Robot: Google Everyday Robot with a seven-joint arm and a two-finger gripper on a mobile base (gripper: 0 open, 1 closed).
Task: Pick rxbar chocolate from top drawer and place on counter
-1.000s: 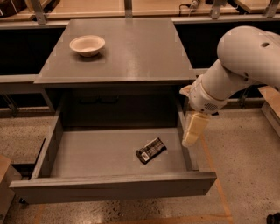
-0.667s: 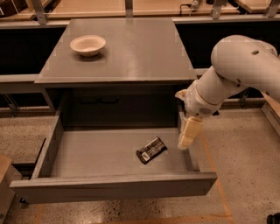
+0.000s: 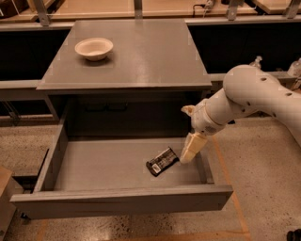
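Note:
The rxbar chocolate is in the open top drawer, and my gripper should move over it next and close on the wrapper's middle (image 3: 162,161).
The rxbar chocolate (image 3: 162,161) lies flat on the floor of the open top drawer (image 3: 108,164), right of middle. It is a dark wrapper with pale stripes and a small white patch. My gripper (image 3: 189,149) hangs down inside the drawer at its right side, its pale tip just right of the bar's upper end. The white arm (image 3: 244,96) reaches in from the right. The grey counter (image 3: 141,52) sits above the drawer.
A pale round bowl (image 3: 94,48) stands on the counter's back left. Pale wooden benches (image 3: 160,7) run behind the counter. The drawer's right wall (image 3: 207,164) is close beside the gripper. Speckled floor lies around the cabinet.
The arm has swung left and down, bringing the gripper from over the drawer's right wall to just beside the bar. The bar has not moved.

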